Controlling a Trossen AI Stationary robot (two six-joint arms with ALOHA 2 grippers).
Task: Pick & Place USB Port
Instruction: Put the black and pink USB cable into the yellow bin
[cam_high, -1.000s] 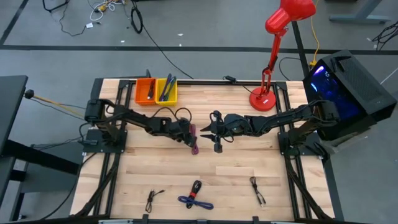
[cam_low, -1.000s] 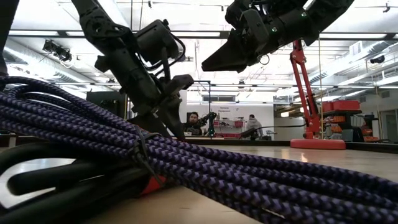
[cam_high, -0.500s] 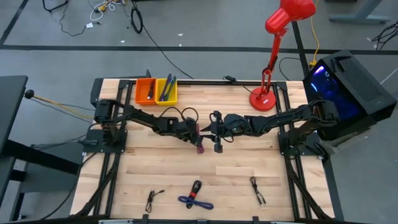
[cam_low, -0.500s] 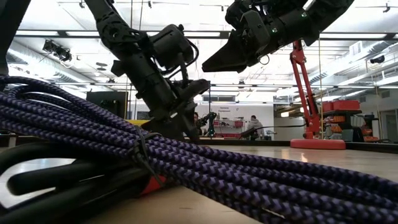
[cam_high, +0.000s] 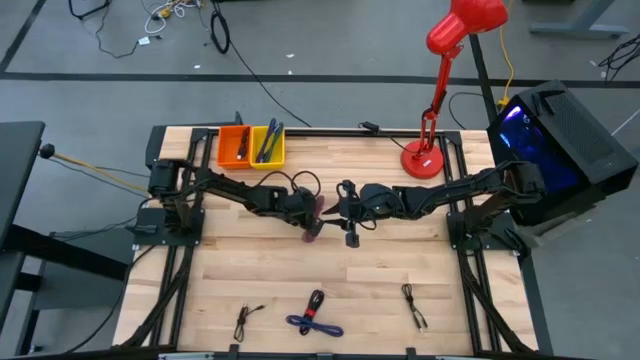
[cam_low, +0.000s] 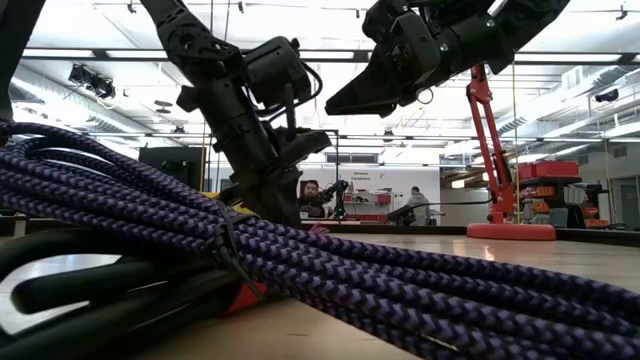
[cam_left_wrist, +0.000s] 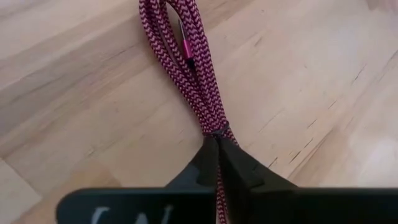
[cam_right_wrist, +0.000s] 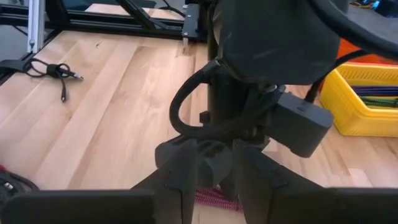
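Note:
The fingers of my left gripper slant onto the magenta cable at its black tie, so next I open them, come down more steeply and take the strands of cable (cam_left_wrist: 232, 139) just past the black tie.
A magenta braided USB cable (cam_left_wrist: 186, 62), folded into a narrow bundle, lies flat on the wooden table (cam_high: 240, 260) near its middle. A pink plug (cam_left_wrist: 188, 55) shows among its strands. My left gripper (cam_left_wrist: 216, 140) slants down onto it and is shut on it; it also shows in the high view (cam_high: 312, 226). My right gripper (cam_high: 333, 210) hovers above the table just right of the left one, pointing toward it. In its own view the right gripper (cam_right_wrist: 214, 186) stands open with nothing between its fingers. My left gripper pinches the bundle's gathered strands (cam_left_wrist: 214, 129) between its two fingertips. It comes slanting down from the table's left, roughly across the cable. The bundle stretches away from the fingertips, lying on the table.
Orange (cam_high: 234, 147) and yellow (cam_high: 268, 145) bins stand at the far left. A red lamp (cam_high: 422, 160) stands at the far right. Near the front edge lie a purple cable (cam_high: 312, 322) and two thin dark cables (cam_high: 245, 320) (cam_high: 415, 305).
My left gripper has shifted a little toward the table's right, sunk toward the magenta cable while tipping further down, and its fingers have come together on the bundle. The cable still lies on the table.

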